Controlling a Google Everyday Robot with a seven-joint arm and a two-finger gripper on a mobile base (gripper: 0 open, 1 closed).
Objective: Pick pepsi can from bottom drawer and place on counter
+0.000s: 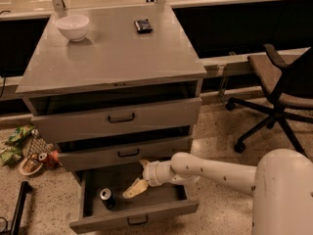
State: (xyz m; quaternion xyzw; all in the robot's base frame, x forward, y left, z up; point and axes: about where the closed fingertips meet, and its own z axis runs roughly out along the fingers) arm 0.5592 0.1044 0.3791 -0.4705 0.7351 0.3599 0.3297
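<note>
Next, my gripper goes to the pepsi can in the bottom drawer and closes on its upper body [106,197], just under its silver top.
The pepsi can [107,198] stands upright in the left part of the open bottom drawer [137,218], its silver top facing up. My gripper [134,189] reaches into the drawer from the right, just right of the can and a little apart from it. It holds nothing that I can see. The counter [117,53] is the grey top of the cabinet above.
A white bowl [73,27] and a small black packet [143,25] sit at the back of the counter. The two upper drawers [120,117] stand slightly open. Litter [27,153] lies on the floor at the left. An office chair [276,89] stands at the right.
</note>
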